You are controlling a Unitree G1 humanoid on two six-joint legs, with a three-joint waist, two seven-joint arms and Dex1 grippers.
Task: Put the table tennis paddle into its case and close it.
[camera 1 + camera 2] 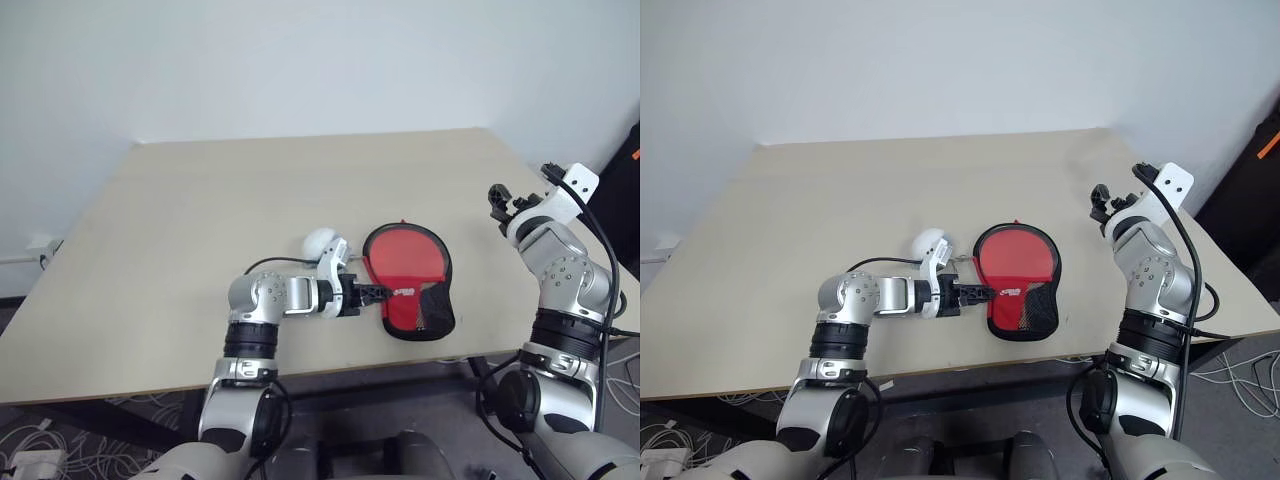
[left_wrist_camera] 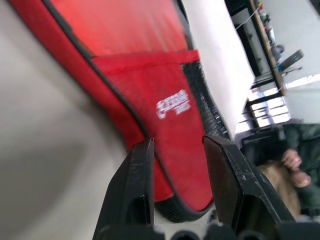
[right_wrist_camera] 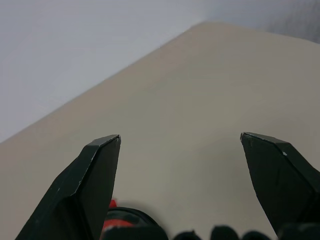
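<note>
I will open my left gripper wide and pinch the case's red side and its black piping [image 2: 163,172], because the case's red side reaches out past my left gripper's fingers.
The case [image 1: 408,280] lies flat on the table near its front edge, red side up, with black edging, a dark mesh patch and a small white logo [image 2: 173,104]. The table tennis paddle is hidden. My left gripper [image 1: 378,293] reaches in from the left, low over the table. Its fingers [image 2: 135,185] stand a little apart at the case's left rim, and the rim's black piping shows in the gap between them. My right gripper [image 1: 498,196] hangs raised over the table's right side, away from the case. It is wide open with nothing between its fingers [image 3: 97,170].
The tan table [image 1: 200,200] stretches bare behind the case, with a white wall beyond. Its front edge runs just below the case. A seated person [image 2: 292,167] shows far off in the left wrist view. Cables lie on the floor [image 1: 30,440].
</note>
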